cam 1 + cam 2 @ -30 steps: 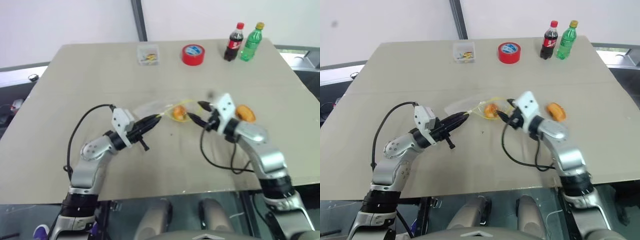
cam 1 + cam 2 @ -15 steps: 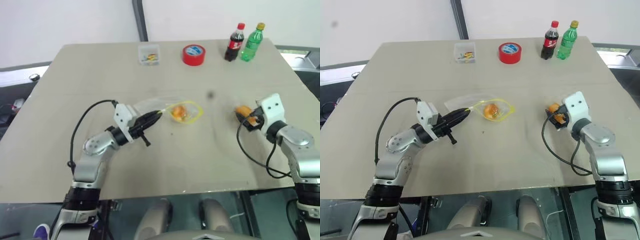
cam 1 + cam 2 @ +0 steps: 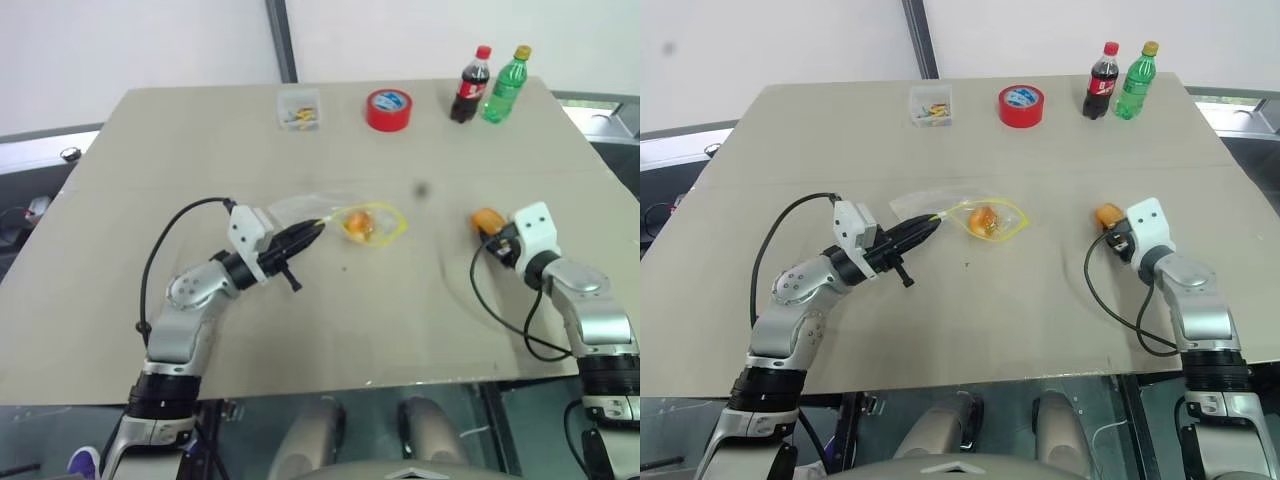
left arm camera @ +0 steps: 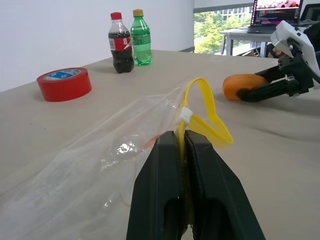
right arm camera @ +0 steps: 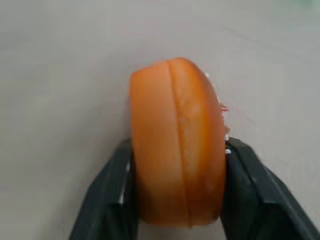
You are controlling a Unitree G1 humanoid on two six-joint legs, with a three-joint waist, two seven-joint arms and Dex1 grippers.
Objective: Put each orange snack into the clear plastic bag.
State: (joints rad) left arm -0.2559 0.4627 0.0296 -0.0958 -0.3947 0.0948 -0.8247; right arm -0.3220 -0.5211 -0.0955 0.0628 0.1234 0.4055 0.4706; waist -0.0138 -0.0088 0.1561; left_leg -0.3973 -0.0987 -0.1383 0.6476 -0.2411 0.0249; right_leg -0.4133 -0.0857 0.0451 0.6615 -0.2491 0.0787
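The orange snack in my right gripper should be let go just inside the bag's yellow opening (image 3: 337,233), next to the other orange snack.
The clear plastic bag (image 3: 312,209) lies mid-table, and my left gripper (image 3: 318,229) is shut on the yellow strip (image 4: 202,112) at its mouth. One orange snack (image 3: 358,224) sits inside the bag near the opening. A second orange snack (image 5: 176,145) rests on the table at the right. My right gripper (image 3: 494,229) is shut on it, a black finger (image 5: 111,185) pressed against each side. The left wrist view shows that snack (image 4: 241,84) and the right gripper (image 4: 267,90) beyond the bag's mouth.
Along the far edge stand a small clear box (image 3: 299,110), a red tape roll (image 3: 388,108), a cola bottle (image 3: 468,86) and a green bottle (image 3: 503,86). The table's right edge runs close behind my right arm.
My right gripper left the bag's mouth, swung right to the second snack and closed on it. The first snack stays in the bag. The left gripper kept still.
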